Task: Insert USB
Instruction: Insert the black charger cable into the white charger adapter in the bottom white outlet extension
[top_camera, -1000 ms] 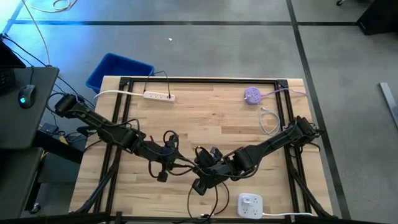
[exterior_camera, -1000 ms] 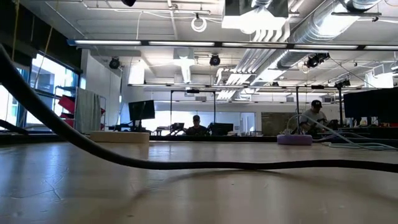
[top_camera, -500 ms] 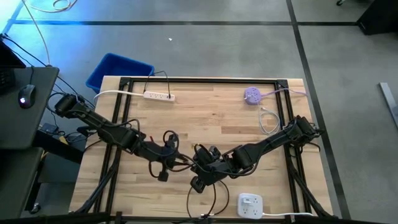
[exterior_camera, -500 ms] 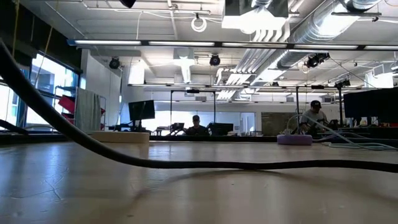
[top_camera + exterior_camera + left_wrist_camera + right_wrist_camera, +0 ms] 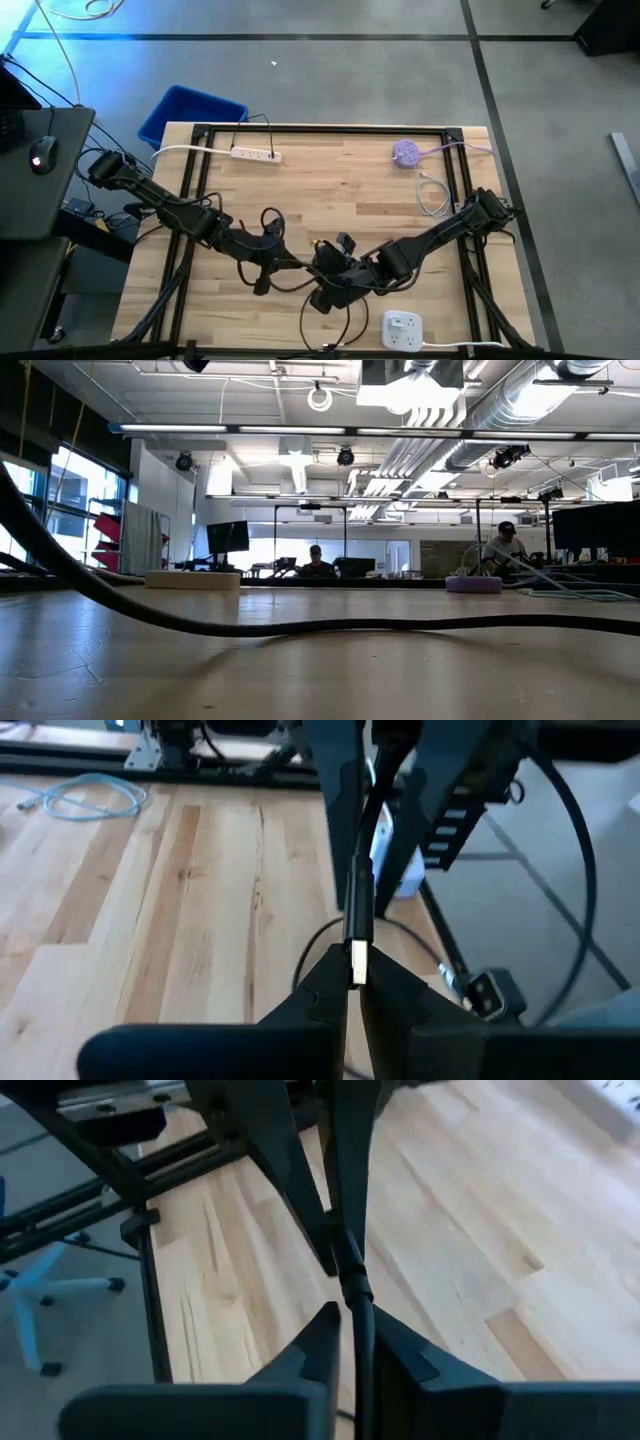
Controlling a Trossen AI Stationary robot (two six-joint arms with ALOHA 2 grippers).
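My left gripper is pinching the plug's metal tip while my right gripper sits back at the cable. My right gripper needs to open and grip the plug's body [image 5: 358, 905].
A black USB plug [image 5: 358, 910] with a metal tip [image 5: 356, 963] hangs in the air over the table's near middle, between my two grippers. My left gripper [image 5: 355, 982] [image 5: 298, 263] is shut on it. From the other side, my right gripper [image 5: 356, 1335] [image 5: 326, 268] stands slightly open, with the plug's black cable [image 5: 360, 1320] running between its fingers. The cable loops down over the wood [image 5: 305, 320] and crosses the low view [image 5: 300, 628]. A white charger block [image 5: 402, 328] lies flat near the front edge. My left gripper pinches the plug's metal tip end [image 5: 356, 970] between its two fingertips, coming at it end-on along the plug. The plug is lifted clear of the table, and its cable leads away toward the right arm. My right gripper has the cable just behind the plug [image 5: 352, 1285] between its fingers; whether they touch it I cannot tell.
A white power strip [image 5: 255, 154] lies at the far left and a purple round device [image 5: 406, 153] at the far right, with a coiled white cord [image 5: 432, 195] nearby. A blue bin [image 5: 190, 110] stands beyond the table's far left corner. People sit in the room behind [image 5: 316, 565].
My right gripper has shifted a little toward the table's near right, its wrist rolling. The cable loop by the left gripper has changed shape. The slack cable on the table has moved, its left stretch lying lower in the low view.
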